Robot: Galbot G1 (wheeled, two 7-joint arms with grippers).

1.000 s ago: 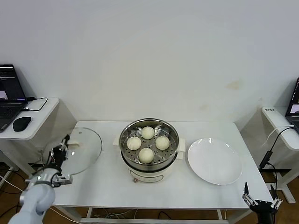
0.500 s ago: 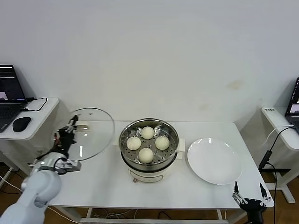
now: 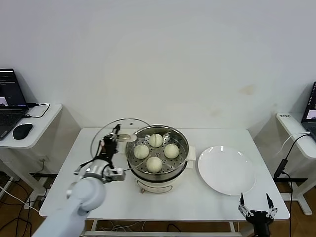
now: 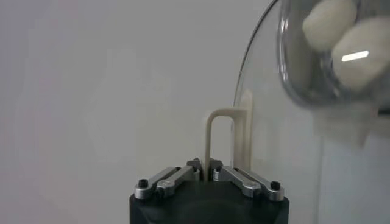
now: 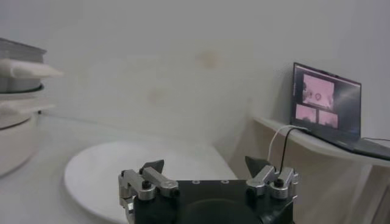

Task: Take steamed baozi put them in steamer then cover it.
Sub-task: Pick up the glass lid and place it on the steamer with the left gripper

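Observation:
I should let go of the clear glass cover with my left gripper, flat on the shiny steamer's rim, over the cream-white baozi [image 3: 157, 148].
Four cream-white baozi [image 3: 155, 150] lie on the perforated tray of the shiny steamer [image 3: 181, 159], which stands on its cream base at the table's middle. My left gripper [image 3: 112, 137] is shut on the cream handle [image 4: 214, 139] of the clear glass cover [image 3: 109, 136]. It holds the cover roughly level in the air, partly over the steamer's left side. The left wrist view shows the glass [image 4: 286, 146] with baozi [image 4: 350, 42] seen through it. My right gripper [image 3: 256, 210] is open and empty, low off the table's front right corner.
A flat white plate [image 3: 226, 170] lies right of the steamer, also in the right wrist view [image 5: 116, 170]. Side desks with laptops [image 3: 11, 96] stand at both sides. A mouse [image 3: 22, 130] lies on the left desk.
My left gripper has carried the cover up and rightward from the table's left edge to beside the steamer. My right gripper has drifted a little leftward, staying low.

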